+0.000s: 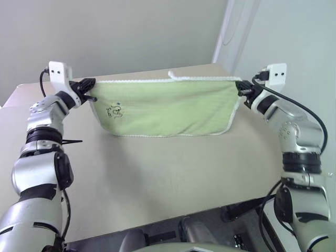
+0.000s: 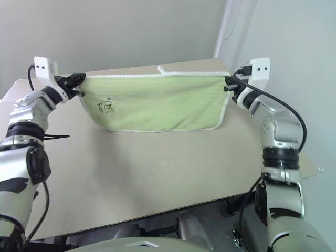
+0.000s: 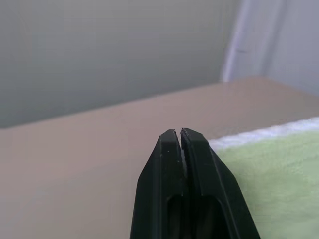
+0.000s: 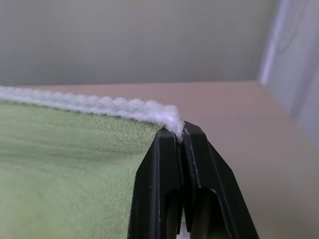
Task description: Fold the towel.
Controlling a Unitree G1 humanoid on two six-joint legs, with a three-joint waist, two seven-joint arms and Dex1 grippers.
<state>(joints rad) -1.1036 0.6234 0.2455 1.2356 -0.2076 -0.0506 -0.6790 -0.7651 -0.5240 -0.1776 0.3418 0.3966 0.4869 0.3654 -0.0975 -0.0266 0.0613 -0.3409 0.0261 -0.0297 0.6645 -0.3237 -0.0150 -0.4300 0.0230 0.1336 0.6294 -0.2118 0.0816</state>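
The towel corner in my left gripper needs to be let go on the beige table (image 1: 102, 138) just below the dark printed figure.
The towel (image 1: 168, 107) is light lime-green with a white stitched edge and hangs stretched between my two grippers above the beige table (image 1: 157, 173). Its top edge runs nearly level and a small dark printed figure (image 1: 116, 111) sits near its lower left. My left gripper (image 1: 92, 83) is shut on the towel's upper left corner. My right gripper (image 1: 240, 84) is shut on the upper right corner, where the white edging (image 4: 172, 119) sits pinched at the fingertips. The towel's lower edge rests on or just above the table. A white loop tag (image 1: 173, 75) sticks up along the top edge.
The table's far edge meets a grey wall, with a white corner post (image 1: 226, 31) at the back right. Bare tabletop lies in front of the towel, up to the near edge (image 1: 173, 218).
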